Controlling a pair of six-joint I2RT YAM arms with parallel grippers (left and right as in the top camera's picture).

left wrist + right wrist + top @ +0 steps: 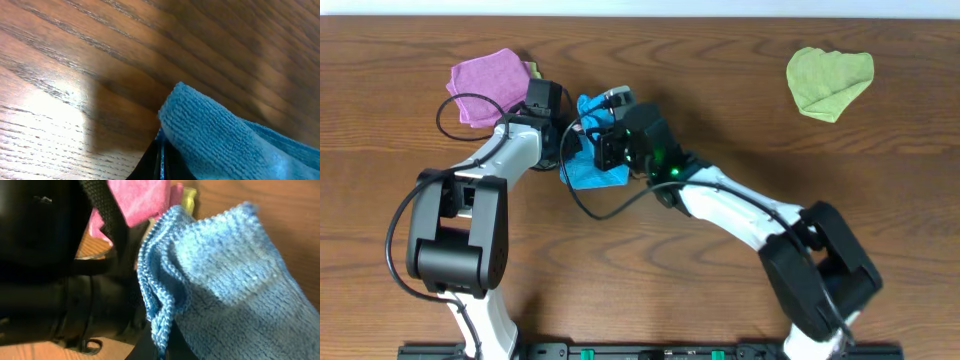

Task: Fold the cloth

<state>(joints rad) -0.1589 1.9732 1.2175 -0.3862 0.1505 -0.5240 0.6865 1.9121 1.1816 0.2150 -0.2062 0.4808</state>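
My left gripper is shut at the sky-blue cloth's edge. It will next rise away from that cloth, toward the pink-purple cloth's side, and should open only up there, with no cloth in it.
The sky-blue cloth (588, 168) lies bunched on the wooden table, left of centre, between the two grippers. My left gripper (563, 132) is shut at an edge of the cloth (220, 137) but holds none of it; its dark fingers (161, 165) are against the fabric at the bottom of the left wrist view. My right gripper (610, 140) is shut on a doubled edge of the cloth (225, 280); the hem runs down between its fingers (161, 347). The two grippers are close together, the left arm dark at the left of the right wrist view.
A pink-purple cloth (487, 84) lies at the back left, close to the left gripper, and shows in the right wrist view (137, 200). A lime-green cloth (828, 80) lies at the back right. Black cables (455, 115) loop by the left arm.
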